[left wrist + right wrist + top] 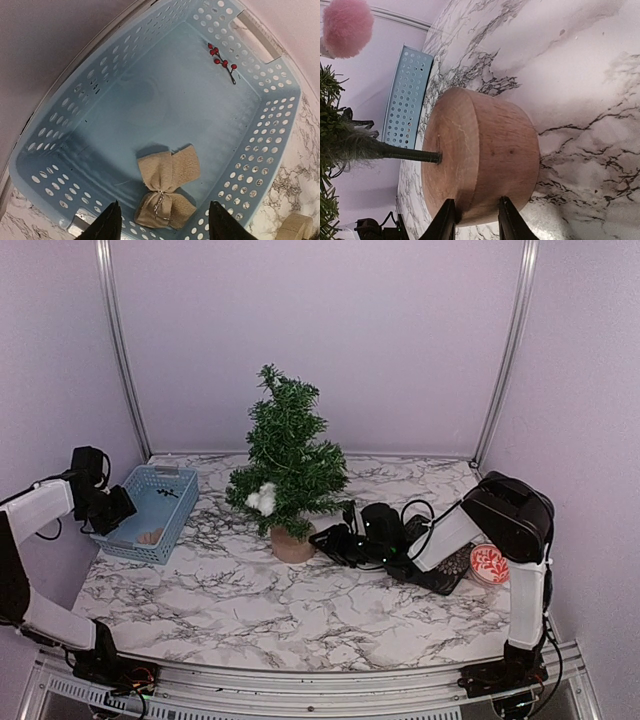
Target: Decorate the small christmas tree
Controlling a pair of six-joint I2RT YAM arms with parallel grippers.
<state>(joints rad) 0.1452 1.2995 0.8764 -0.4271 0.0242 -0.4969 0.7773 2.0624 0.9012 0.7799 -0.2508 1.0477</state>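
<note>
The robot's left gripper needs to next close on the burlap bow's far end [149, 535] [164, 169], between the bow's tied middle and the red berry sprig.
The small christmas tree [288, 455] stands mid-table on its tan wooden stump [292, 545], with a white pompom [263, 498] on a low branch. In the right wrist view a pink pompom [347, 27] hangs on it. My right gripper [328, 537] lies low beside the stump [490, 155]. Its jaws [476, 220] are partly open, with the tips against the stump's side. My left gripper [115, 510] hovers open [162, 225] over the blue basket [270, 150]. It is just above a burlap bow [167, 187]. A red berry sprig [222, 61] lies at the basket's far end.
The blue basket [170, 530] sits at the table's left edge. A round red-and-white ornament [489, 564] and a dark object [458, 560] lie at the right, by my right arm. Metal frame posts and purple walls close in the back and sides.
</note>
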